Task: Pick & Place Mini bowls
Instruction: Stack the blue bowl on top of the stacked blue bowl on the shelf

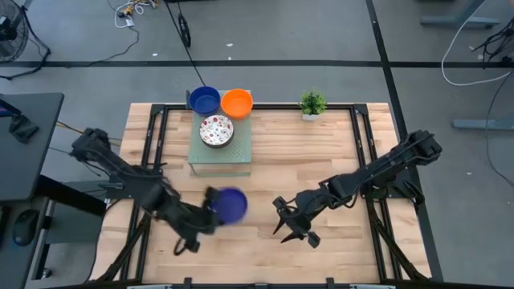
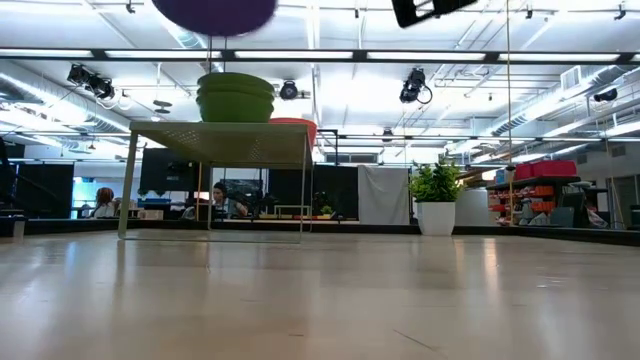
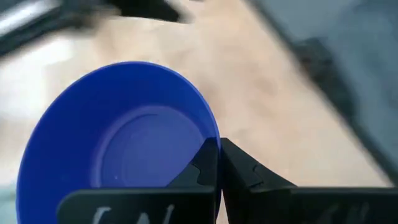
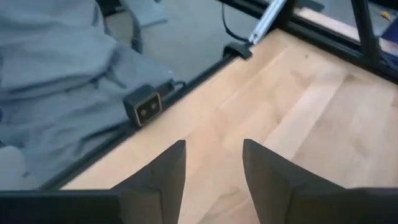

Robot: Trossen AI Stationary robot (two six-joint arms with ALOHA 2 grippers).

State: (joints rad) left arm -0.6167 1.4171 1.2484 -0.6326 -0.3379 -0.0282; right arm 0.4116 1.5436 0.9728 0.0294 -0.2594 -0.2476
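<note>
My left gripper will release the dark blue mini bowl inside the blue bowl on the raised platform (image 1: 205, 100).
My left gripper (image 1: 214, 210) is shut on a solid dark blue mini bowl (image 1: 233, 204) near the table's near middle; in the low view the bowl (image 2: 214, 12) hangs high above the tabletop. Three stacks of mini bowls rest on a raised platform (image 1: 221, 156) at the far middle: a blue one (image 1: 204, 100), an orange one (image 1: 237, 103) and a white red-speckled one (image 1: 216, 130). My right gripper (image 1: 294, 228) is open to the right of the held bowl, holding nothing, above bare wood (image 4: 214, 168). My left gripper pinches the blue bowl's rim (image 3: 213, 142), one finger (image 3: 198, 174) inside the bowl and the other finger (image 3: 252, 177) outside its wall. The bowl is lifted clear of the table, its opening tilted toward the wrist camera.
A small green potted plant (image 1: 312, 103) stands at the far edge, right of the platform. Black frame rails (image 1: 365, 144) run along the table's sides. Bare wood lies between the platform and the grippers. People sit in the room beyond the table (image 2: 222, 198).
</note>
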